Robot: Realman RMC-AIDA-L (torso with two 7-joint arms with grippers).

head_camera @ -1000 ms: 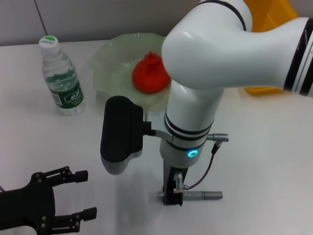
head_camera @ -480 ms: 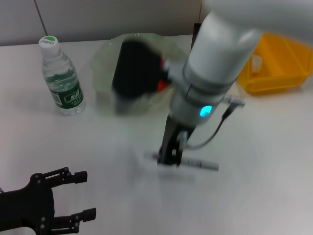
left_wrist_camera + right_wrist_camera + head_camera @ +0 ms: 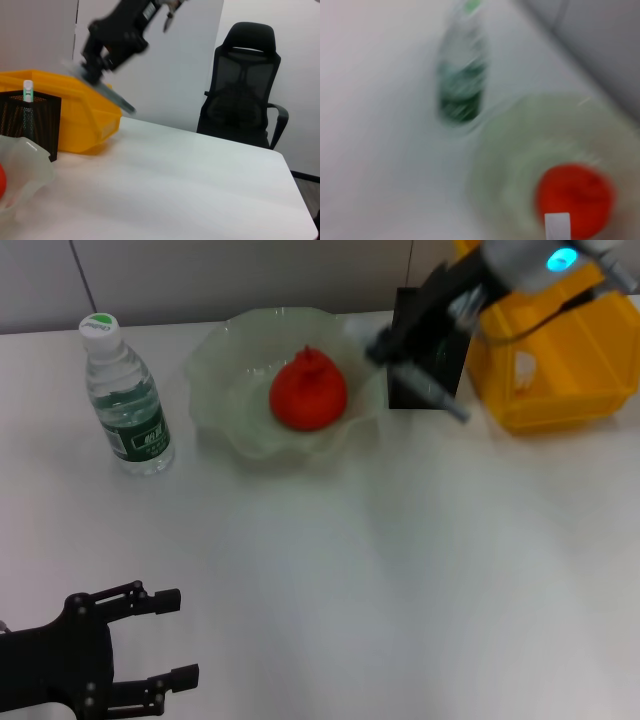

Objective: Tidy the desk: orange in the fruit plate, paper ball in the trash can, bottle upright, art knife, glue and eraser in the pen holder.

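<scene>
Next, my right gripper releases the grey art knife so that it goes inside the black pen holder's edge (image 3: pixel 404 306) that is closest to the fruit plate.
My right gripper (image 3: pixel 397 344) is in the air at the back right, shut on the grey art knife, which slants down in front of the black pen holder (image 3: pixel 428 352). The left wrist view shows the same gripper (image 3: pixel 93 75) and art knife above the yellow trash can (image 3: pixel 80 112). The glue stands in the pen holder (image 3: pixel 30 122). The orange (image 3: pixel 308 390) lies in the fruit plate (image 3: pixel 215 375). The bottle (image 3: pixel 126 400) stands upright at the back left. A white paper ball (image 3: pixel 522 370) lies in the trash can (image 3: pixel 565 370). The eraser is out of view. My left gripper (image 3: pixel 175 638) is parked open at the front left.
A grey wall runs behind the table. A black office chair (image 3: pixel 242 100) stands beyond the table's far side. The white tabletop (image 3: pixel 380 570) stretches between the left gripper and the plate.
My right arm lifted the art knife off the table at the front and carried it up and back to the right, to the pen holder. The left arm stayed still.
</scene>
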